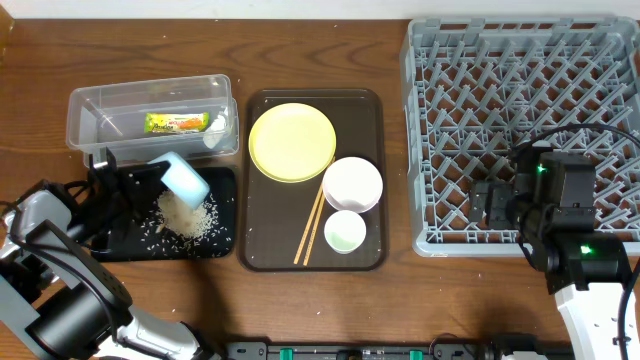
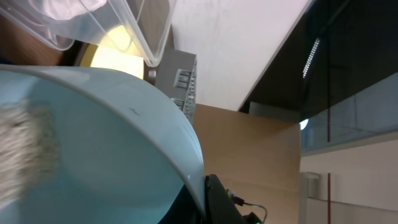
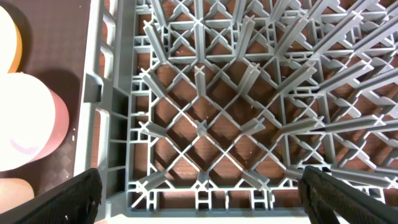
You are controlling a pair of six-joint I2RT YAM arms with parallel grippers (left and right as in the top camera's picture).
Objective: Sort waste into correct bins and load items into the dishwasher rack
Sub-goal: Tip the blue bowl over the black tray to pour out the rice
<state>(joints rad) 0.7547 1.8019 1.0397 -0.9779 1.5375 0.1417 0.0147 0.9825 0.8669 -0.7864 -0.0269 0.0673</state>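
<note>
The robot's left gripper will release the light blue bowl next to the chopsticks on the brown tray [image 1: 273,218], toward the black tray.
My left gripper [image 1: 155,180] is shut on the rim of the light blue bowl [image 1: 184,178], which is tipped on its side over the black tray [image 1: 225,235]. White rice scraps [image 1: 186,218] lie in a heap on that tray below the bowl. In the left wrist view the bowl [image 2: 93,143] fills the lower left of the frame, with rice blurred at its left. The yellow-green wrapper [image 1: 176,123] lies in the clear tub [image 1: 90,105]. The yellow plate [image 1: 291,141], white bowl [image 1: 352,184], small pale cup [image 1: 345,231] and chopsticks [image 1: 312,228] sit on the brown tray. My right gripper [image 3: 202,199] is open and empty over the grey rack [image 1: 430,120].
The brown serving tray [image 1: 375,120] lies between the bins and the rack. In the right wrist view the rack's near-left corner [image 3: 112,155] is below the fingers, with the white bowl [image 3: 25,124] just outside its wall.
</note>
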